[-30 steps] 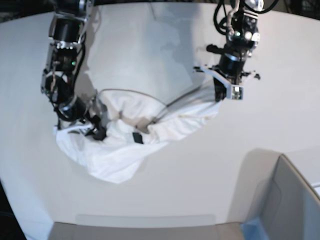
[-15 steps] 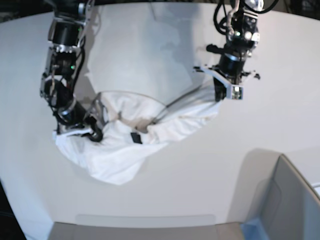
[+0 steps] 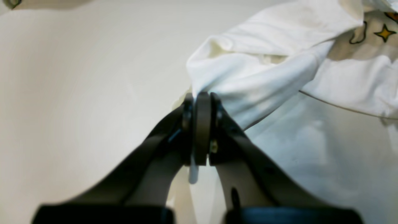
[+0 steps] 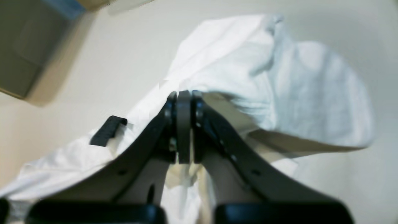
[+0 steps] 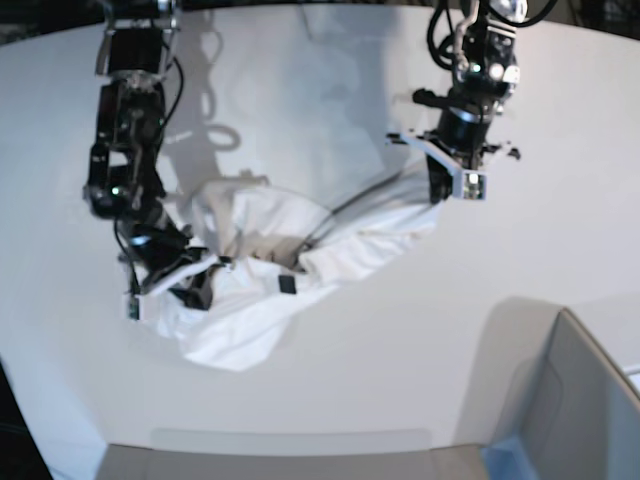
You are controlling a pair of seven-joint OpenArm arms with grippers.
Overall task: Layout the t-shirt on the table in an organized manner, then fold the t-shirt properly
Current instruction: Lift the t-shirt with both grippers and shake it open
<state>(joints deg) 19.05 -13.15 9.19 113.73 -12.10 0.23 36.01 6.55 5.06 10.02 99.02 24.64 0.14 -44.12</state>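
Note:
The robot's right gripper needs to swing its end of the t-shirt outward together with the left gripper next, to shake the t-shirt open, because it is still bunched up.
The white t-shirt (image 5: pixel 330 250) lies crumpled on the white table (image 5: pixel 400 350), stretched between both grippers. My left gripper (image 5: pixel 437 190), on the base view's right, is shut on the shirt's right end; the left wrist view shows its jaws (image 3: pixel 200 96) pinching a bunched fold of the t-shirt (image 3: pixel 264 77), with a yellow star print (image 3: pixel 385 32) at the top right. My right gripper (image 5: pixel 195 285), on the base view's left, is shut on the shirt's left end; the right wrist view shows it (image 4: pixel 183 95) clamped on the t-shirt (image 4: pixel 279 84). The black tag (image 5: pixel 287 284) shows mid-shirt and in the right wrist view (image 4: pixel 107 130).
A grey box with a blue corner (image 5: pixel 570 400) stands at the front right of the table, and also shows in the right wrist view (image 4: pixel 25 46). The table's curved edge runs along the far side and left.
My right gripper has turned, risen a little and shut on the shirt's left end; the black tag shifted slightly right. The left arm has not moved.

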